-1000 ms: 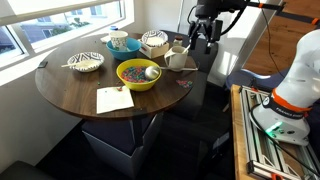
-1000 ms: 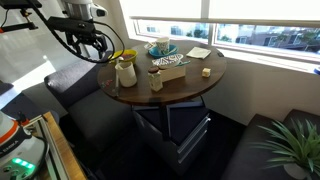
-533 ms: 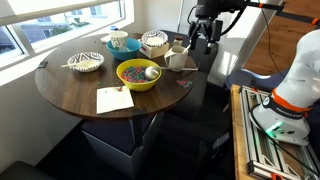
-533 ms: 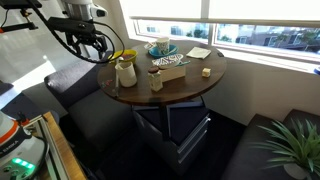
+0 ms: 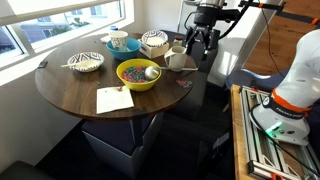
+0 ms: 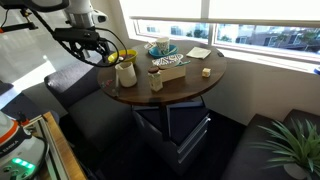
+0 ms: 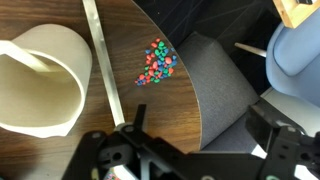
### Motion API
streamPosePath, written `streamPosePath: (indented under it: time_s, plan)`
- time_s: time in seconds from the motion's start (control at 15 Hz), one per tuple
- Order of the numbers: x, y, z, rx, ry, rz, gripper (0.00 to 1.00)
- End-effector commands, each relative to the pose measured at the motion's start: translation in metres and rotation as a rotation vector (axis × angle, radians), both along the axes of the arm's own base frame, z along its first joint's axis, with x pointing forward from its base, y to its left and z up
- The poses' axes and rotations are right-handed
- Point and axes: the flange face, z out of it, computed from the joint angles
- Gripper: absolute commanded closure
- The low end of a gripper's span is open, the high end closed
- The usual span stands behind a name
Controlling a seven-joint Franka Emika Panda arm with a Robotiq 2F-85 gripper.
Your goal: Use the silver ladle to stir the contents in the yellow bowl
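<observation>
The next move is for my gripper to go to the silver ladle's handle [image 5: 168, 68] [image 7: 116, 108] and close there, beside the cream pitcher on the side toward the yellow bowl.
The yellow bowl [image 5: 133, 76] stands mid-table and holds the multicoloured contents [image 5: 130, 71]. The silver ladle [image 5: 152, 71] rests with its scoop in the bowl. In the wrist view a thin silver handle [image 7: 101, 55] runs past a cream pitcher [image 7: 40, 80]. In an exterior view the bowl's rim [image 6: 129, 54] peeks from behind the pitcher. My gripper [image 5: 200, 46] hangs open and empty above the table's edge, beside the pitcher and apart from the bowl; it also shows in the exterior view [image 6: 100, 52] and the wrist view [image 7: 205, 130].
A few spilled beads [image 7: 155, 63] lie near the table edge. Patterned white bowls [image 5: 87, 62] [image 5: 154, 42], a cup [image 5: 119, 41], a paper [image 5: 113, 99] and the cream pitcher [image 5: 175, 58] stand on the round wooden table [image 5: 70, 95]. A grey seat [image 7: 222, 80] lies below the edge.
My gripper has shifted slightly toward the table edge. The ladle, bowl and other things have not moved.
</observation>
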Motion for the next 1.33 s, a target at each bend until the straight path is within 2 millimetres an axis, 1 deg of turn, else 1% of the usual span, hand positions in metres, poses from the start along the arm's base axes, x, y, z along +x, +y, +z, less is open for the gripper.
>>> streamPosePath:
  time_s: [0.0, 0.2, 0.33, 0.4, 0.47, 0.53, 0.6, 0.67, 0.8, 1.13, 1.27]
  plan:
    - [-0.008, 0.004, -0.017, 0.041, -0.087, 0.061, 0.0]
    - [-0.015, 0.009, -0.03, 0.022, -0.17, 0.082, 0.0]
    - [-0.016, 0.014, -0.041, -0.041, -0.235, 0.095, 0.0]
    - [-0.014, 0.014, -0.047, -0.078, -0.273, 0.101, 0.0]
    - [0.005, 0.009, -0.047, -0.098, -0.292, 0.082, 0.0]
    - [0.003, 0.003, -0.048, -0.115, -0.298, 0.066, 0.0]
    - [0.005, 0.001, -0.043, -0.128, -0.313, 0.077, 0.0]
    - [0.001, 0.006, -0.041, -0.098, -0.297, 0.073, 0.0]
    - [0.005, 0.002, -0.041, -0.112, -0.304, 0.076, 0.0]
    - [0.015, -0.002, -0.055, -0.149, -0.342, 0.06, 0.0]
    - [0.016, 0.001, -0.063, -0.158, -0.331, 0.063, 0.0]
